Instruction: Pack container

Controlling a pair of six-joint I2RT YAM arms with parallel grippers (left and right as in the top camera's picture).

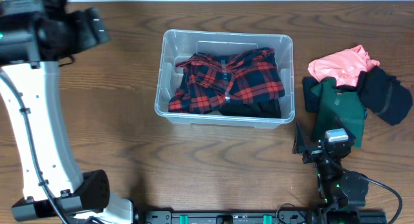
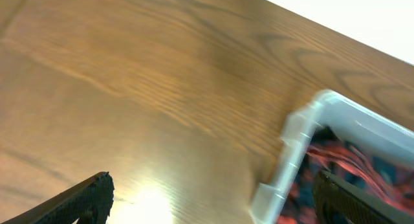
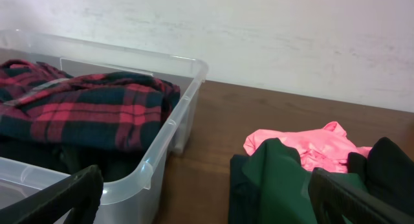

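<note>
Next, I move my right gripper to the near end (image 1: 357, 133) of the green garment, below the black garment, and close it there.
The clear plastic container (image 1: 163, 75) stands mid-table with a folded red-and-black plaid shirt (image 1: 233, 81) inside, on top of dark clothing. My left gripper (image 1: 94, 26) is open and empty, raised over bare table to the left of the container. In the left wrist view its jaws (image 2: 213, 204) frame mostly bare table, with the container's corner (image 2: 304, 133) and the plaid shirt (image 2: 349, 166) at the right. My right gripper (image 1: 323, 145) is open and empty, low at the front right. Its jaws (image 3: 207, 198) point between the container (image 3: 174, 120) and a green garment (image 3: 272, 185).
A pile of clothes lies right of the container: a pink garment (image 1: 339, 63), the green one (image 1: 339, 111) and a black one (image 1: 385, 94). The left arm's white forearm is at the left edge. A white wall (image 3: 259, 36) lies behind the table.
</note>
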